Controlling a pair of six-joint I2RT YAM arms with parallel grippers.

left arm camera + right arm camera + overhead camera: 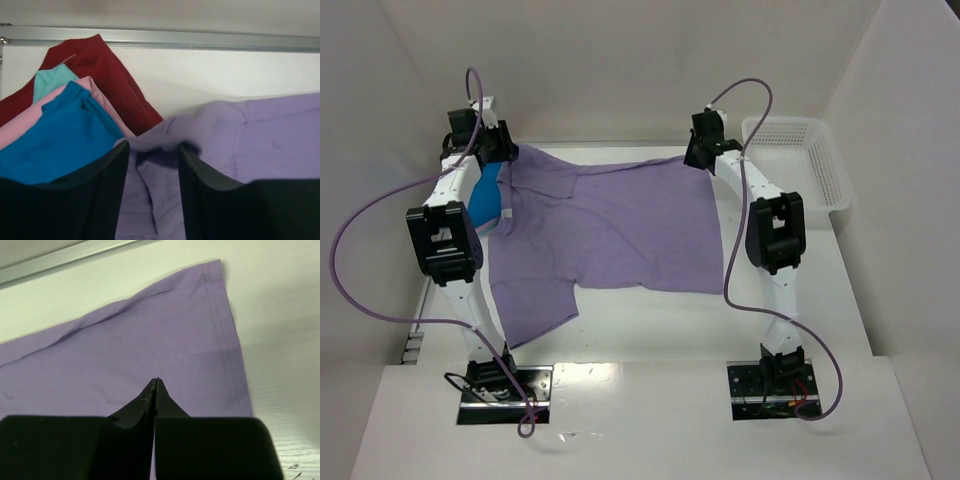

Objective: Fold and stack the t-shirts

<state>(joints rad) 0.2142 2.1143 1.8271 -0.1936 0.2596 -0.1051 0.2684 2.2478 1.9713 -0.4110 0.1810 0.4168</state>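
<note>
The lavender cloth bunches between the left gripper's fingers beside the stack, so the robot should release it, let it lie smooth and pinch the upper layer's loose edge (pixel 148 195).
The large lavender t-shirt (pixel 620 225) lies spread flat on the white table. My left gripper (pixel 505 160) is at its far left corner, next to a stack of folded shirts. In the left wrist view the gripper (pixel 153 147) is open, with bunched lavender cloth (pixel 260 135) lying between its fingers. The stack holds a blue shirt (pixel 55 140) on top, then pink (pixel 15 132) and red (pixel 105 75). The blue one (pixel 485 195) shows under the left arm. My right gripper (pixel 698 155) is at the far right corner. It (pixel 156 380) is shut over the flat shirt (pixel 150 330).
A white mesh basket (pixel 835 175) stands at the far right of the table. A strip of teal cloth (pixel 50 80) pokes out of the stack. A metal rail (pixel 200 40) runs along the table's far edge, and white walls enclose the table.
</note>
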